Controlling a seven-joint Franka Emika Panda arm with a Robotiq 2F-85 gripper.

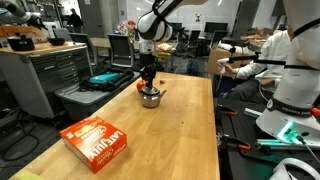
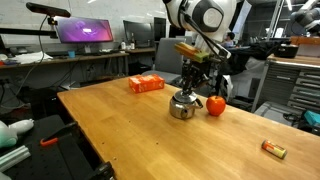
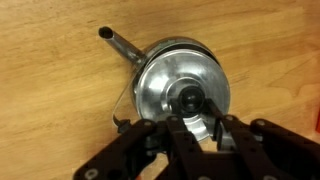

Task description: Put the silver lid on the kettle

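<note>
My gripper has the silver lid. I will let go of it on the round rim of the kettle (image 1: 156, 93) (image 3: 184, 85), next to the small red object.
The kettle (image 1: 151, 99) (image 2: 182, 106) is a small shiny pot on the wooden table, and its short spout (image 3: 118, 44) points up-left in the wrist view. The silver lid (image 3: 160, 85) is tilted and off-centre over the kettle, its dark knob in the centre of the lid. My gripper (image 3: 205, 118) is straight above it, and both exterior views show it there (image 1: 148, 80) (image 2: 192, 82). Its two fingers stand close together on either side of the knob, shut on it. The kettle's body is mostly hidden under the lid in the wrist view.
A small red object (image 2: 216, 104) sits right beside the kettle. An orange box (image 1: 97, 140) (image 2: 146, 84) lies further off on the table (image 1: 180, 140). A small packet (image 2: 273, 149) lies near one table corner. A person sits at a desk beyond the table.
</note>
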